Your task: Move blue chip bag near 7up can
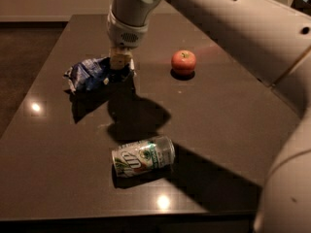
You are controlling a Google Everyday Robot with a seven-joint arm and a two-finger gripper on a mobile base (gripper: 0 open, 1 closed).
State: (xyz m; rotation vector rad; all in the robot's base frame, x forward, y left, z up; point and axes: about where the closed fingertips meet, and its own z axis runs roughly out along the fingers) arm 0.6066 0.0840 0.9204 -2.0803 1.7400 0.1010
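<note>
The blue chip bag, now hanging slightly off the table, will be let go by my gripper on the table (133, 115) just behind the 7up can, close against it.
The blue chip bag (89, 74) is dark blue crinkled foil with white ends, at the table's left rear. My gripper (120, 66) comes down from above and is shut on the bag's right end. The bag hangs slightly off the table, with its shadow spread below it. The 7up can (143, 156) is silver-white and green. It lies on its side near the table's front edge, well in front of the bag and a little to its right.
A red apple (183, 62) stands on the dark table (228, 115) to the right of the gripper. My large pale arm (233, 18) spans the upper right. The table's front edge (121, 216) lies just past the can.
</note>
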